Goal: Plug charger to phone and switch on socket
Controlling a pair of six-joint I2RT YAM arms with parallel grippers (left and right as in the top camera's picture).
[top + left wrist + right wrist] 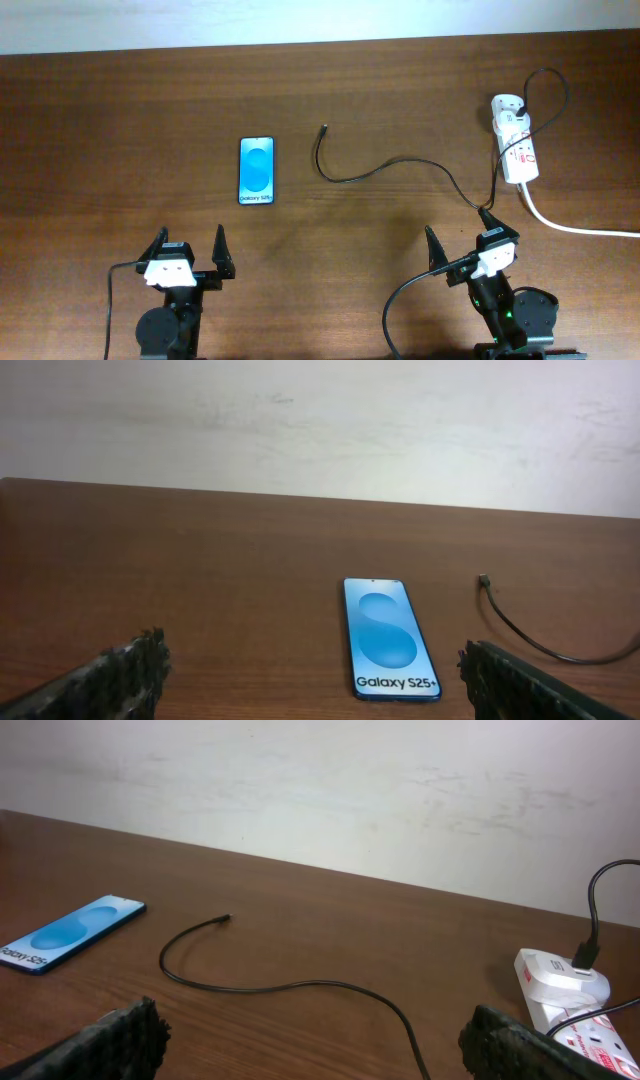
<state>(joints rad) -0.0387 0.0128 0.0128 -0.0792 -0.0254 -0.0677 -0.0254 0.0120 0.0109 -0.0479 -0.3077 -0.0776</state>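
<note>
The phone is next for my left gripper, which should go to it and close across its blue screen, on the long sides [256,168] [388,632] near their middle.
The phone [257,170] lies flat on the brown table, blue screen up; it also shows in the left wrist view [388,637] and the right wrist view [70,934]. The charger cable [395,166] runs from its loose connector tip [323,129], right of the phone, to its black plug in the white socket strip [517,140] at far right. The tip lies apart from the phone. The cable [290,986] and strip [565,995] show in the right wrist view. My left gripper [190,248] is open and empty, near the phone. My right gripper [458,232] is open and empty over the cable.
The strip's thick white cord [575,227] trails off to the right edge. A pale wall [320,420] rises behind the table's far edge. The arm bases stand at the table's front edge.
</note>
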